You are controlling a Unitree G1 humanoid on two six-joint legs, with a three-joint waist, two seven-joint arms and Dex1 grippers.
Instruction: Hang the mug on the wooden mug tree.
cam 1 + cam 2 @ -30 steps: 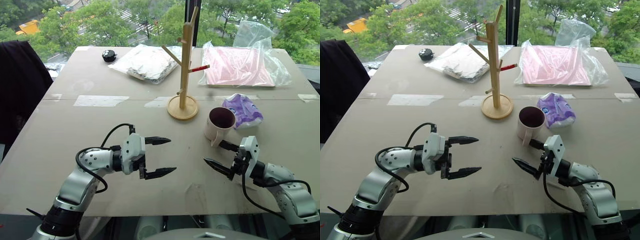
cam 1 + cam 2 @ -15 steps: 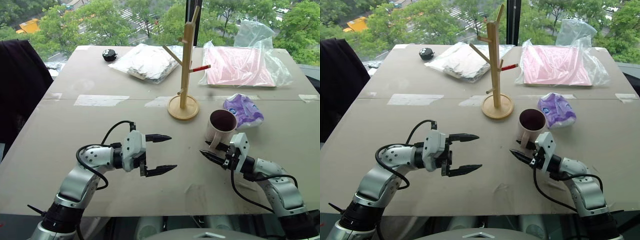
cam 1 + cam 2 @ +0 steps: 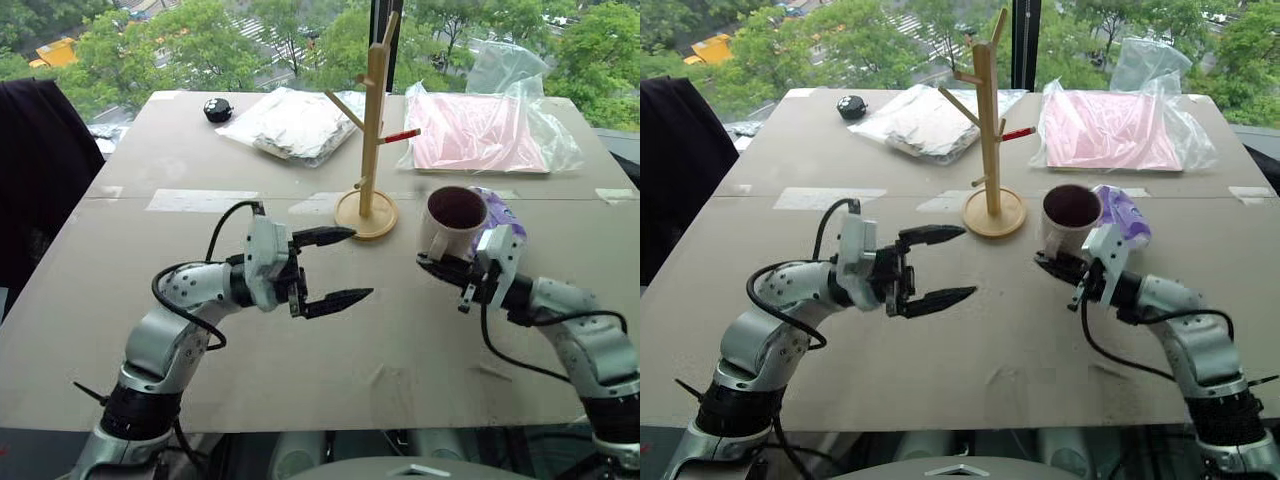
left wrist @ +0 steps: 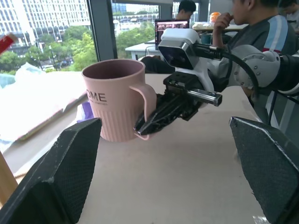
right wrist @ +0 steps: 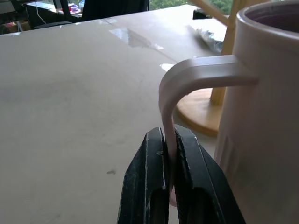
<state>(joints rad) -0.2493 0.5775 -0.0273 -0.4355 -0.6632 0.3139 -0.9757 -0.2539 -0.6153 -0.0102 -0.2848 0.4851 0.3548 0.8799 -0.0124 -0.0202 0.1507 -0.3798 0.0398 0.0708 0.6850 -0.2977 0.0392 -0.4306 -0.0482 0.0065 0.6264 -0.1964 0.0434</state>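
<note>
My right gripper needs to release the mug on the red-tipped peg of the wooden mug tree (image 3: pixel 402 140). The mug is now held a little above the table.
The mug (image 3: pixel 453 215), pale pink with a dark inside, is upright and held a little above the table, right of the wooden mug tree (image 3: pixel 372 120). My right gripper (image 3: pixel 431 266) is shut on the lower part of the mug's loop handle (image 5: pixel 196 74), with the thin handle pinched between both black fingers (image 5: pixel 148 182). The left wrist view shows the same grip on the mug (image 4: pixel 117 100). My left gripper (image 3: pixel 353 265) is open and empty above the table. It is just in front of the tree's round base (image 3: pixel 366 222) and points toward the mug.
A purple-and-white packet (image 3: pixel 503 222) lies right behind the mug. A pink bag (image 3: pixel 480 132), a white bag (image 3: pixel 292 122) and a small black object (image 3: pixel 218 110) lie at the far side of the table. A red-tipped peg (image 3: pixel 402 135) sticks out toward the mug. A person (image 4: pixel 261 28) sits beyond the table.
My right gripper closed on the mug's handle and lifted the mug off the table, up and slightly to the right. My left gripper rose and moved toward the tree's base, still open.
</note>
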